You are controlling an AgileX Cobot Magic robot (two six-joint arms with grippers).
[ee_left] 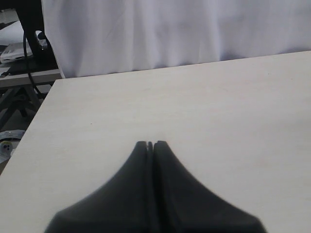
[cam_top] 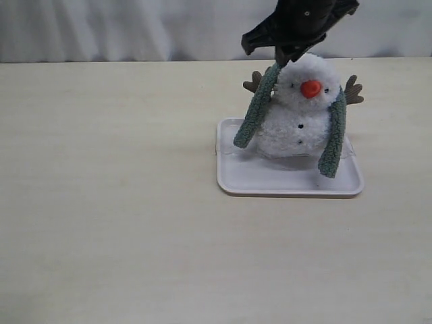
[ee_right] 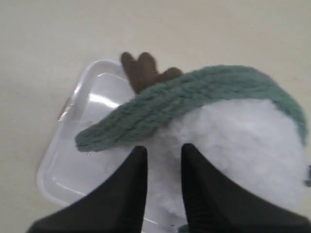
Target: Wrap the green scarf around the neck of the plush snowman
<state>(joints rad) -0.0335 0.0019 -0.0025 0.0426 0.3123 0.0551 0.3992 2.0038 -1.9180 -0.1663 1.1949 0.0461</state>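
Note:
My right gripper is facing the white plush snowman with open fingers, short of the green scarf, so I need to move across and grip the scarf [cam_top: 262, 96] next to the snowman's twig arm.
The plush snowman [cam_top: 302, 115] sits upright on a white tray [cam_top: 283, 183], facing the exterior camera. The green scarf [cam_top: 255, 111] is draped behind its neck. One end hangs down the snowman's left side in that view, and the other end [cam_top: 333, 138] hangs down the right side. The ends are not crossed in front. My right gripper [cam_top: 283, 57] hovers just above the head, by the scarf's upper left part. In the right wrist view it [ee_right: 164, 150] is open over the white plush [ee_right: 243, 145], just short of the scarf [ee_right: 184, 99]. My left gripper [ee_left: 152, 143] is shut and holds nothing.
A brown twig arm [ee_right: 143, 70] pokes out beyond the scarf, and another [cam_top: 353, 90] shows on the far side. The tray's rim [ee_right: 73, 160] lies below the gripper. The left gripper hangs over bare pale table [ee_left: 218, 111], with a white curtain [ee_left: 170, 29] behind it.

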